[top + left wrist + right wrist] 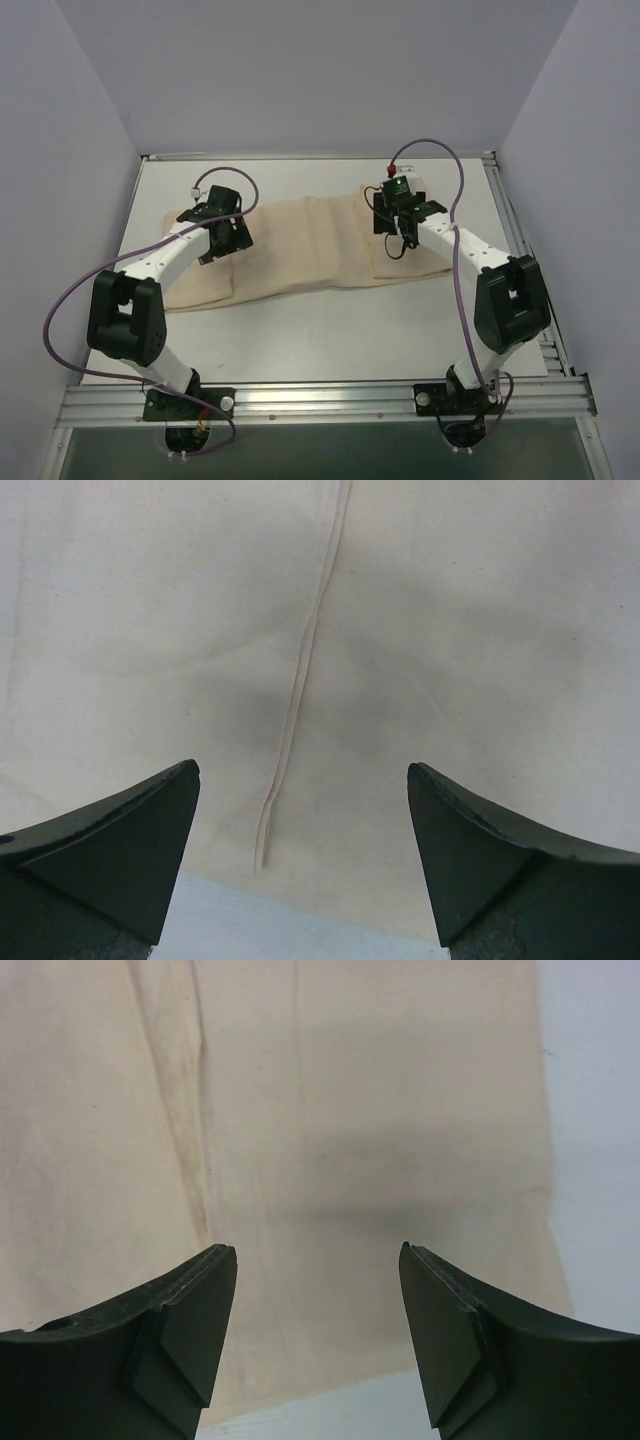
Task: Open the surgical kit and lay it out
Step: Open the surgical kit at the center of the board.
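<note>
The robot's right gripper will next move to the beige cloth wrap's fold [371, 244] [205, 1226] nearest to it, between the wrap's middle and end part, and close there.
The surgical kit shows as a large beige cloth wrap [310, 245] lying flat across the far half of the white table [330, 335]. My left gripper [225, 240] hovers over its left part, open, with nothing between the fingers. In the left wrist view a stitched seam [300, 680] runs down the cloth [460, 630] to its edge between the open left gripper [302, 770] fingertips. My right gripper [395, 232] hangs over the cloth's right part, also open and empty. In the right wrist view the right gripper [318, 1248] frames creased cloth [380, 1110] near a corner, bare table beside and below it.
White walls [90, 120] close in the table on three sides. An aluminium rail [320, 400] with both arm bases runs along the near edge. Purple cables [455, 190] loop from each arm. Bare tabletop lies between the cloth and the rail.
</note>
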{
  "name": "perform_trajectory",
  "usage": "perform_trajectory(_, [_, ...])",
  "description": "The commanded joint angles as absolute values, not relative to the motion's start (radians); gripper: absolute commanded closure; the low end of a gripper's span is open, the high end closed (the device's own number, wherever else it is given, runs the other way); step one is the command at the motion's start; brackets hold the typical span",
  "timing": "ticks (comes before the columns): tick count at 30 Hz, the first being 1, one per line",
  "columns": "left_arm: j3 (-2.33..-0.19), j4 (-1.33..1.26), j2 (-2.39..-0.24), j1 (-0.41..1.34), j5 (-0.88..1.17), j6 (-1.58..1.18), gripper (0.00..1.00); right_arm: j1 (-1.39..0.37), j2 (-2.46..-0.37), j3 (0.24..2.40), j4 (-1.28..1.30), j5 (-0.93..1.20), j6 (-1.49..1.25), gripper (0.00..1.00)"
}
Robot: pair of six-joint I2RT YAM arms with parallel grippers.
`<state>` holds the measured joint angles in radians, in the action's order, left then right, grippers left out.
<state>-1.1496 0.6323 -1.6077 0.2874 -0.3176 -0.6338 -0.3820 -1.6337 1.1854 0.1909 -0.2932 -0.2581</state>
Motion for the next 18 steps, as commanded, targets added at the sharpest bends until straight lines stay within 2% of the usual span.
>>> perform_trajectory(1, [-1.229,0.669,-1.623,0.293,-0.338,-0.601,0.06,-0.419,-1.732,1.218,0.181,-0.201,-0.235,0.34])
perform_trajectory(9, [-1.238,0.827,-1.577,0.299,-0.247,-0.668,0.05,-0.439,-1.807,1.307,0.213,-0.094,-0.265,0.46])
perform_trajectory(14, [-1.216,0.88,-1.526,0.304,-0.201,-0.71,0.05,-0.465,-1.856,1.33,0.205,-0.103,-0.279,0.37])
perform_trajectory(18, [-1.267,0.936,-1.532,0.302,-0.212,-0.692,0.05,-0.466,-1.945,1.399,0.253,-0.133,-0.268,0.37])
